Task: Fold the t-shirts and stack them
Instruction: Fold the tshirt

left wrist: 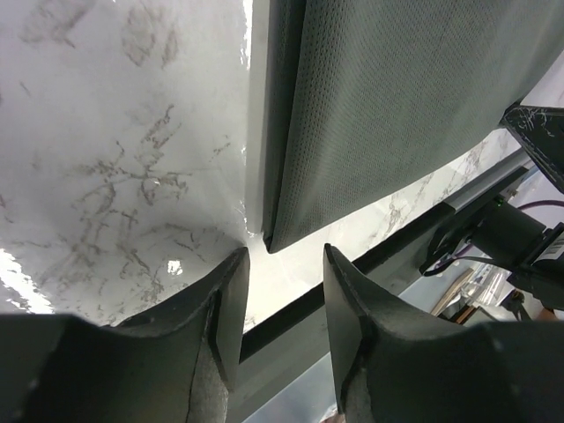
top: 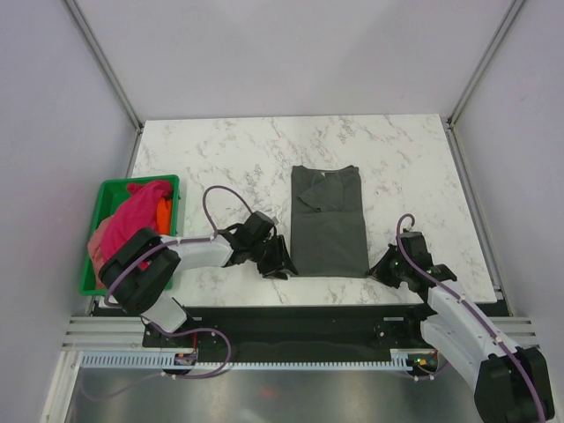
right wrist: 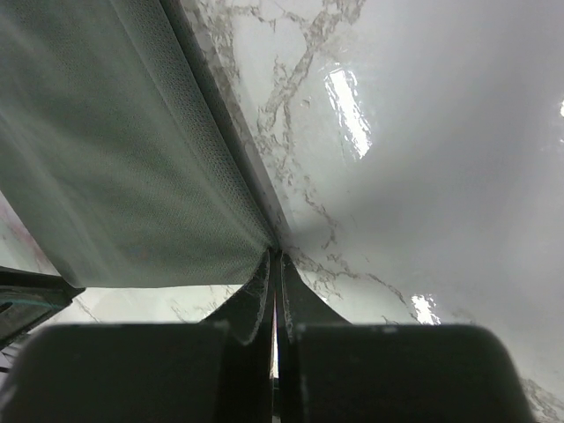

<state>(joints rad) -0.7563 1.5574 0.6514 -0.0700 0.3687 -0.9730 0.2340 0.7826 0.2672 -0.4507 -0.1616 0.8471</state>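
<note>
The t-shirt's near corner reaches only the ends of the left gripper's open fingers, so next the left gripper will pinch the corner with just its fingertips before folding.
The dark charcoal grey t-shirt [top: 328, 225] lies folded into a long strip in the middle of the table, collar at the far end. My left gripper [top: 280, 260] is open and empty just off the shirt's near left corner [left wrist: 284, 256], with the cloth [left wrist: 397, 106] right ahead of the fingers. My right gripper [top: 385, 269] is shut on the shirt's near right corner [right wrist: 115, 159], with the cloth pinched between the tips. The magenta-pink t-shirt [top: 132, 220] is bunched in the bin, with a paler orange-pink cloth [top: 164, 210] beside it.
The green plastic bin [top: 132, 182] stands at the table's left edge. The table's near edge and a black rail [left wrist: 370, 256] run just behind both grippers. Grey walls enclose the table on three sides.
</note>
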